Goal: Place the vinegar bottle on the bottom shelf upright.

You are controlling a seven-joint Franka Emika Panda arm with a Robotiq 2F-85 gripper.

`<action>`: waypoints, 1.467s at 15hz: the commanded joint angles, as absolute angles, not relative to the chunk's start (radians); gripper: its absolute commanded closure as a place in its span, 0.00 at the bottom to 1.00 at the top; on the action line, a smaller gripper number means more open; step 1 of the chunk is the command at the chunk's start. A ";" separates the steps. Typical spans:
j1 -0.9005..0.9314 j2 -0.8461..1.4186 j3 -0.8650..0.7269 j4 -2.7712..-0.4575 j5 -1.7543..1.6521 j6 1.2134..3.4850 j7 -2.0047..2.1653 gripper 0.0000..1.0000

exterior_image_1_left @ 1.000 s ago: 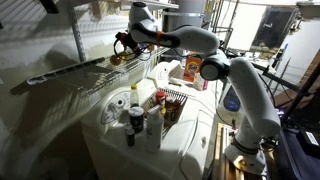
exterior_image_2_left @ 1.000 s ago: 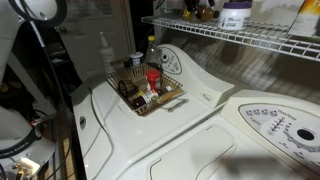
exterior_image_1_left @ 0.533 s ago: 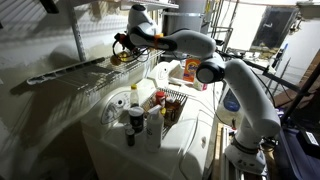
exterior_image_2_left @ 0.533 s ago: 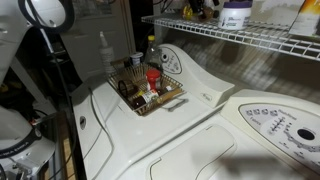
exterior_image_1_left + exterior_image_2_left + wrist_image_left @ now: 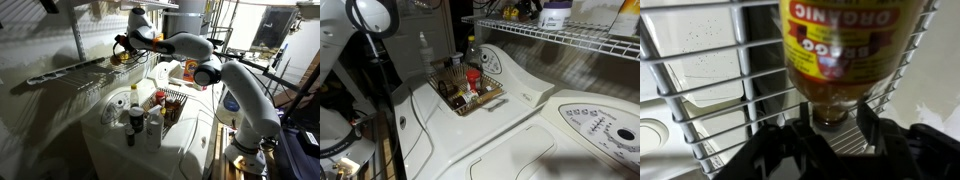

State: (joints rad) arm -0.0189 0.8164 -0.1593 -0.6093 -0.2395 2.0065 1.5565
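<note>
The vinegar bottle lies tilted over the shelf wires; next I regrip the neck (image 5: 829, 106), lift the bottle clear and turn it upright.
In the wrist view the vinegar bottle (image 5: 835, 50), clear with amber liquid and a yellowish "ORGANIC" label, lies over the wires of the bottom shelf (image 5: 710, 70) with its neck pointing at me. My gripper (image 5: 836, 120) has one dark finger at each side of that neck, closing on it. In an exterior view the gripper (image 5: 122, 46) is over the long wire shelf (image 5: 70, 72), with the bottle an amber blur (image 5: 118, 57) under it. The same shelf (image 5: 570, 38) runs along the top of an exterior view; the bottle can be made out there.
A wire basket (image 5: 470, 92) of small bottles and jars sits on the white washing machine (image 5: 520, 130). A clear bottle with a yellow top (image 5: 134, 96) stands by it. An orange box (image 5: 190, 68) sits further back. A white tub with a purple lid (image 5: 555, 15) stands on the shelf.
The arm has shifted slightly toward the shelf end. The basket and the other bottles have not moved.
</note>
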 commanded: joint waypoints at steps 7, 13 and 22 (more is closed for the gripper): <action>-0.008 0.857 -0.197 -0.542 -0.255 1.997 1.571 0.91; -0.005 0.851 -0.195 -0.544 -0.250 1.985 1.564 0.45; 0.003 0.843 -0.207 -0.544 -0.268 1.980 1.562 0.91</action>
